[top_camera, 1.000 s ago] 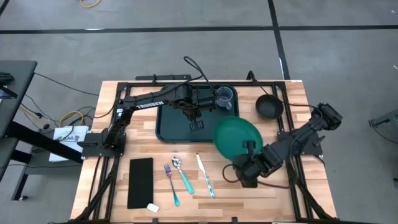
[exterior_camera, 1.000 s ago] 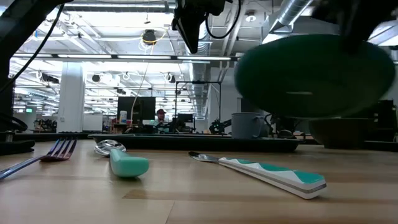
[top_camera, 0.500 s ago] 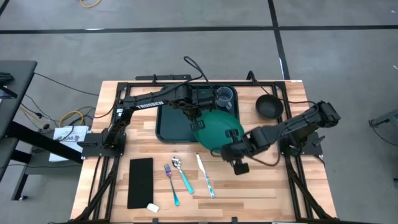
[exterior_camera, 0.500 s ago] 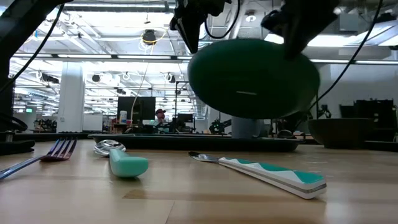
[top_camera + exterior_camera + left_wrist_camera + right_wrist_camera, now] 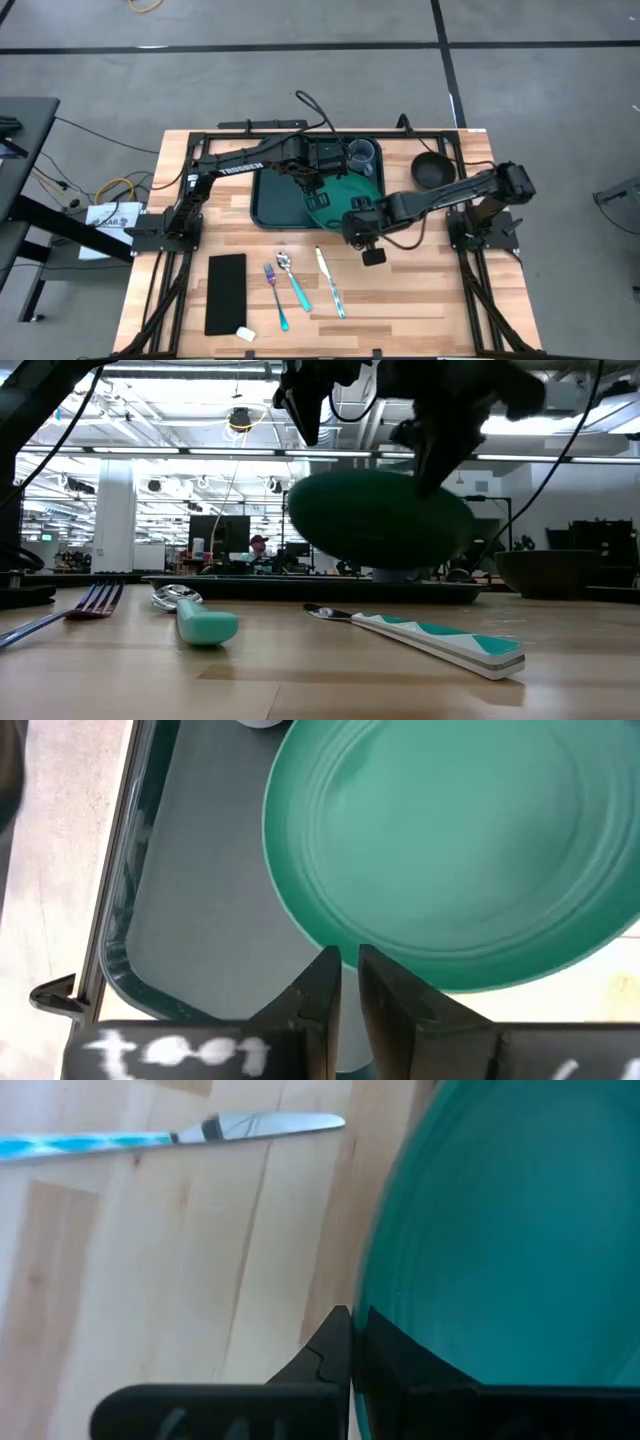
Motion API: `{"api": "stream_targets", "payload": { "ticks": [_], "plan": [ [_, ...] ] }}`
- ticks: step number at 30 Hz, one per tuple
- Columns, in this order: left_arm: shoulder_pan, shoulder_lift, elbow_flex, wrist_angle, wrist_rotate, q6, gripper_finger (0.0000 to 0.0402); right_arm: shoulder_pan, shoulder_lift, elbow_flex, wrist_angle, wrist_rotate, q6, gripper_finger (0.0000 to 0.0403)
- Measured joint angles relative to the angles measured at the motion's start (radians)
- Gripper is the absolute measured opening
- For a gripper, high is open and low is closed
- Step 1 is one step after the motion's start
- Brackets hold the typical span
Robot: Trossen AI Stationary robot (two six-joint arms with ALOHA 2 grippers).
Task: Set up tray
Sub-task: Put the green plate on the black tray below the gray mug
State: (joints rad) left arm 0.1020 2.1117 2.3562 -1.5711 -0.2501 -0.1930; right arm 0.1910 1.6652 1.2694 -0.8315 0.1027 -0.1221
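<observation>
My right gripper is going to let go of the green plate on the dark green tray [image 5: 348,191], in front of the grey cup.
The dark green tray [image 5: 275,200] lies at the table's far middle, with a grey cup [image 5: 361,155] standing in its far right corner. A round green plate [image 5: 345,195] hangs over the tray's right near part, and my right gripper [image 5: 352,214] is shut on it. In the low view the plate [image 5: 380,520] floats above the tray's rim [image 5: 250,588]. My left gripper [image 5: 348,980] hovers higher up, over the plate's left edge. Its fingers are almost together, with nothing between them. My right gripper pinches the plate's rim [image 5: 372,1295] between its two fingers, on the plate's near side. The fingers slant down from the table's near right. The plate is lifted clear of the tray and the table, tilted a little.
A black bowl [image 5: 433,172] stands to the right of the tray. On the near half of the table lie a black napkin [image 5: 226,292], a fork [image 5: 272,285], a spoon [image 5: 293,280] and a knife [image 5: 330,282], with a small white thing [image 5: 245,333] by the napkin.
My right gripper has carried the plate from the table's right side toward its left and far edge, over the tray's right part. It has sunk a little and its wrist has rolled. The plate has stayed in the hold, clear of the table.
</observation>
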Motion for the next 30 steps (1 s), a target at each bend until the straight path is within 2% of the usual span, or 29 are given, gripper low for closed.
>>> {"api": "stream_targets", "payload": {
  "ticks": [10, 22, 30],
  "plan": [
    [0.02, 0.0, 0.0, 0.0, 0.0, 0.027, 0.003, -0.036, 0.126, -0.001, 0.036, 0.004, -0.02, 0.0],
    [0.035, 0.0, 0.0, 0.0, -0.003, 0.063, 0.003, -0.148, 0.14, 0.0, 0.052, -0.02, -0.017, 0.0],
    [0.047, 0.0, 0.0, 0.0, -0.024, 0.076, 0.003, -0.174, 0.139, -0.058, 0.085, -0.044, 0.007, 0.0001]
  ]
}}
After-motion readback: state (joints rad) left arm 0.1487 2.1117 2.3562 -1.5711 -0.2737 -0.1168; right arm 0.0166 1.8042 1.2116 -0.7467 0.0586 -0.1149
